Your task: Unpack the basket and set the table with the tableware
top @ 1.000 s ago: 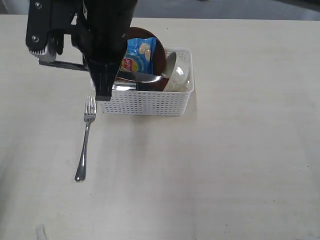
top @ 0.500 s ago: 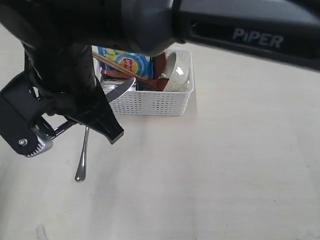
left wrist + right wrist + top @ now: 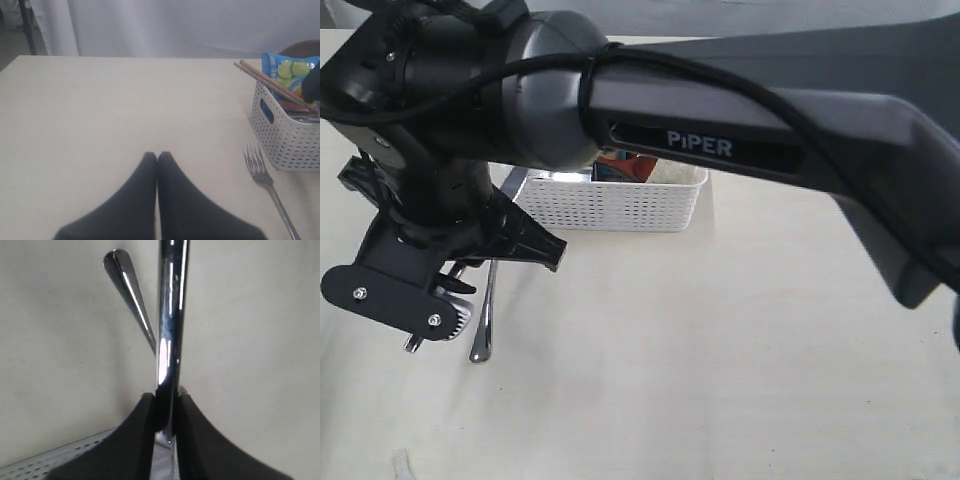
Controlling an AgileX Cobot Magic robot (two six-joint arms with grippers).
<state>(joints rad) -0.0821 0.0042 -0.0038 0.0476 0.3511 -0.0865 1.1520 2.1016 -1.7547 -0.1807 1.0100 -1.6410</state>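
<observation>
Next, the right gripper releases the steel knife on the table (image 3: 461, 272) (image 3: 189, 343) beside the fork, on the fork's side away from the basket.
My right gripper (image 3: 162, 397) is shut on the steel knife (image 3: 170, 315), holding it low over the table (image 3: 720, 350), alongside the fork (image 3: 127, 285). In the exterior view the right arm reaches across to the left, and the knife's end (image 3: 412, 344) shows just left of the fork (image 3: 483, 320). The white basket (image 3: 620, 205) stands behind, mostly hidden by the arm. In the left wrist view the basket (image 3: 285, 135) holds the chopsticks (image 3: 270, 85) and a brown plate (image 3: 305, 47). The left gripper (image 3: 157, 155) is shut and empty, left of the fork (image 3: 262, 172).
A blue chip bag (image 3: 285, 70) stands in the basket. The big dark right arm (image 3: 720, 130) covers the upper part of the exterior view. Bare tabletop lies right of and in front of the basket.
The right arm swung from above the basket down and to the left with the knife, and it now hangs low beside the fork. The fork and basket stayed put.
</observation>
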